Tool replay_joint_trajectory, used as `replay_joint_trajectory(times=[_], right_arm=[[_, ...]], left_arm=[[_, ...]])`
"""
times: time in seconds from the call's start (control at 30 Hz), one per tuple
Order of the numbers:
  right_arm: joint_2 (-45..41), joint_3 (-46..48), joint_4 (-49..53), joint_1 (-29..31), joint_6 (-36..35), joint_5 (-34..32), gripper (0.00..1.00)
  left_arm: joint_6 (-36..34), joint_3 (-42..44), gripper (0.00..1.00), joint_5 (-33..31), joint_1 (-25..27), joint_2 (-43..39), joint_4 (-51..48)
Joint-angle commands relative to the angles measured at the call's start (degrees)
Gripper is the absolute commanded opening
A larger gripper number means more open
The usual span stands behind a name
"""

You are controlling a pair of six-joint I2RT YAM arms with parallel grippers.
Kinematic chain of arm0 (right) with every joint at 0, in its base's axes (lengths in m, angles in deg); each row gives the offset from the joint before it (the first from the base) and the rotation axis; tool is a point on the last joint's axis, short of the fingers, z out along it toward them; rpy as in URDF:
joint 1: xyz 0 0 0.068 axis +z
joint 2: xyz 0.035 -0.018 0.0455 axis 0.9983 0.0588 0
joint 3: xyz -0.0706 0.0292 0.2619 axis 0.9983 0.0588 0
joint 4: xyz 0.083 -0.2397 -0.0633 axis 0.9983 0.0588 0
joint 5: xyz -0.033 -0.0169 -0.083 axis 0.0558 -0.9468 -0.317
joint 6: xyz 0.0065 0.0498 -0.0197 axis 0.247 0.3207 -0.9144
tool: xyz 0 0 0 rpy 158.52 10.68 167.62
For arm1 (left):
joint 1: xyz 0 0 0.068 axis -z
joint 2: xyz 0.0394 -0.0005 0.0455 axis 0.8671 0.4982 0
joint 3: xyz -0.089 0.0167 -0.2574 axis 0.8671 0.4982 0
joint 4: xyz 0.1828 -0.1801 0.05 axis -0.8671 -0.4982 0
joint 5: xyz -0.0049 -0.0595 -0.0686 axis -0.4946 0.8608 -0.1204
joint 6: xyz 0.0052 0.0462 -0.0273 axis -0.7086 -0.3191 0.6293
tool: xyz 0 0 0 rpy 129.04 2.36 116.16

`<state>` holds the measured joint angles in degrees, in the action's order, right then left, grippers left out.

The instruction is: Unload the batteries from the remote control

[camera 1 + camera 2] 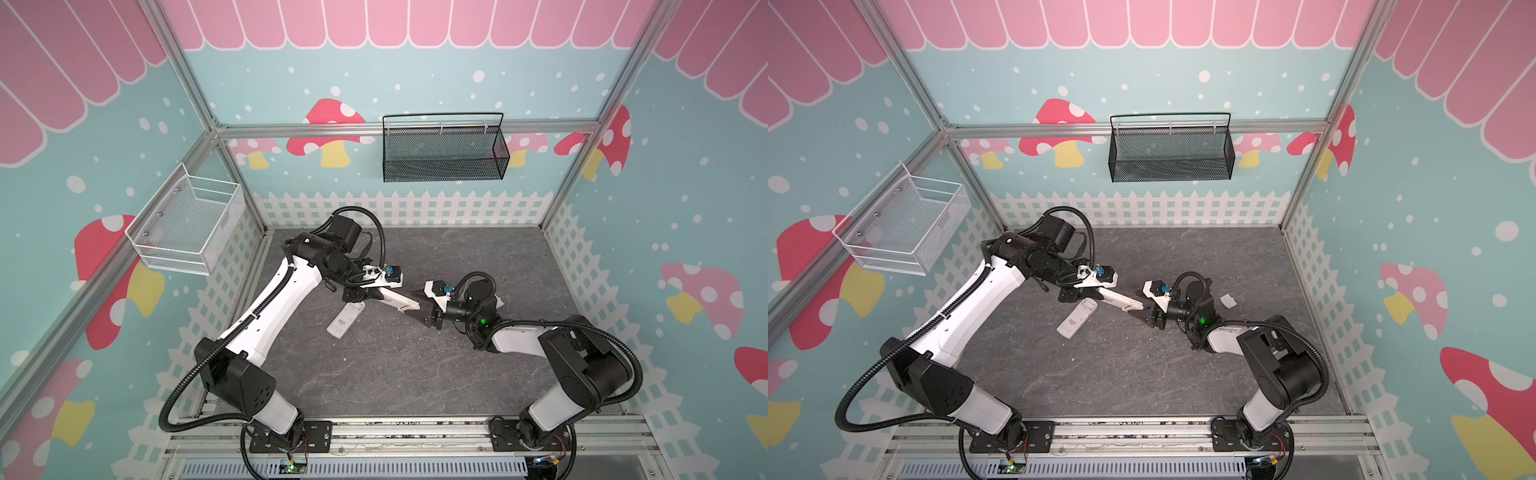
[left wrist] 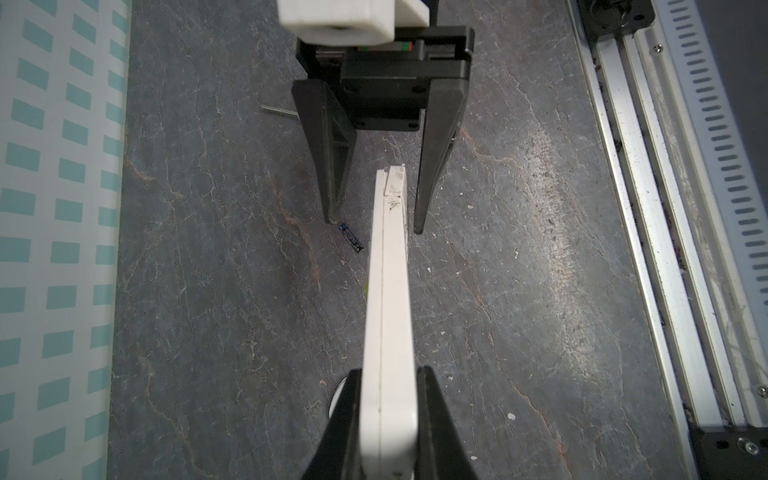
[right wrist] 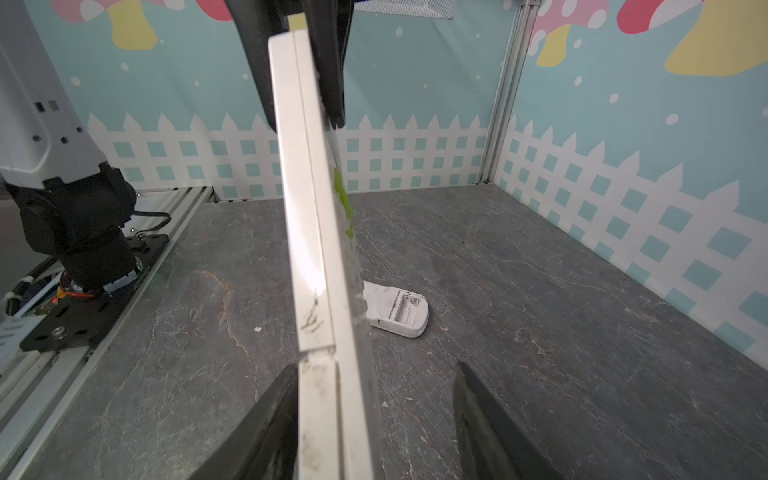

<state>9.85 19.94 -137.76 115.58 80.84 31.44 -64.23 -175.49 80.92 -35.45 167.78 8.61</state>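
The battery cover is on the remote control with just a narrow gap open, so my right gripper will grip that cover (image 3: 321, 408) and pull it off first.
My left gripper (image 2: 388, 374) is shut on one end of a long white remote control (image 2: 388, 291), holding it edge-on above the table. In both top views the remote control (image 1: 397, 301) bridges the two grippers. My right gripper (image 3: 374, 368) is open around the remote's other end (image 3: 320, 395); one finger is close to its side without touching it and the other stands well apart from it. One small dark blue battery (image 2: 351, 242) lies on the table below the remote. No other batteries show.
A second white remote (image 1: 345, 319) lies on the table with its battery bay open (image 3: 401, 309). A small white cover piece (image 1: 1228, 300) lies behind the right arm. A thin metal shaft (image 2: 278, 110) lies near the right gripper. Wire baskets (image 1: 444, 149) (image 1: 187, 224) hang on the walls.
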Motion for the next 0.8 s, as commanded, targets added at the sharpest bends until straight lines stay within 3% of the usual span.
replay_joint_trajectory(times=[0.0,0.23,0.43,0.53,0.77], right_arm=[[1.42,-1.01,-2.38,0.39,1.27,-1.88,0.44],[0.9,-1.25,-1.85,0.36,1.79,-1.23,0.19],[-0.93,-1.59,0.95,0.37,3.61,0.28,0.17],[-1.48,-2.13,5.36,0.38,4.39,-1.59,0.17],[1.88,-5.76,14.03,0.16,11.75,-1.47,0.21]], left_arm=[[2.44,-0.16,0.0,3.86,-0.75,0.58,1.28],[4.74,0.65,0.0,6.66,-0.88,0.49,2.02],[10.82,4.06,0.0,10.45,-2.56,0.58,4.9],[17.73,7.52,0.0,12.22,-3.16,-0.22,9.37],[41.41,21.5,0.0,17.56,-8.02,-4.48,27.9]])
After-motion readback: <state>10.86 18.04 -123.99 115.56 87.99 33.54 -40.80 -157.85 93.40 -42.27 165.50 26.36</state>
